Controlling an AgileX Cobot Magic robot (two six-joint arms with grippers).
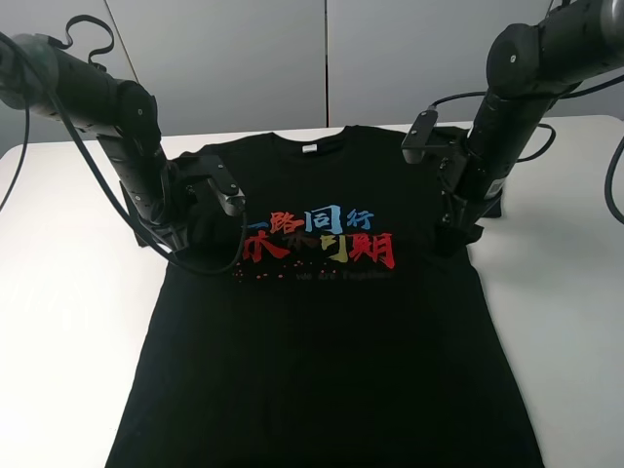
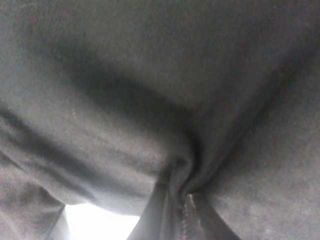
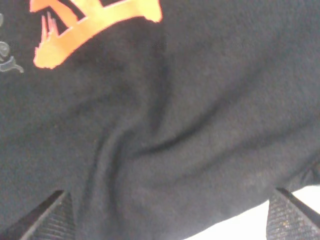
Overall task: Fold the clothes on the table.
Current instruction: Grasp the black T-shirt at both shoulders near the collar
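Observation:
Next, my right gripper closes on the loose cloth (image 1: 456, 258) below the sleeve before both lift to fold, as only my left gripper pinches the black T-shirt.
The black T-shirt (image 1: 322, 331) lies flat, chest up, on the white table (image 1: 68, 322), with red, blue and yellow characters (image 1: 322, 239) and a white neck label (image 1: 309, 149). My left gripper (image 1: 164, 232) is down at the shirt's left sleeve edge. In the left wrist view its jaws are closed on a pinched ridge of black cloth (image 2: 182, 175). My right gripper (image 1: 454, 237) is down at the shirt's right edge below the sleeve. In the right wrist view its fingertips (image 3: 50, 220) stand wide apart over the cloth (image 3: 200, 125), with an orange-red character (image 3: 95, 22) nearby.
Bare white tabletop shows on both sides of the shirt, on the left (image 1: 58, 253) and on the right (image 1: 565, 273). A grey wall panel (image 1: 322, 58) runs behind the table. Black cables (image 1: 107, 195) hang from the left arm.

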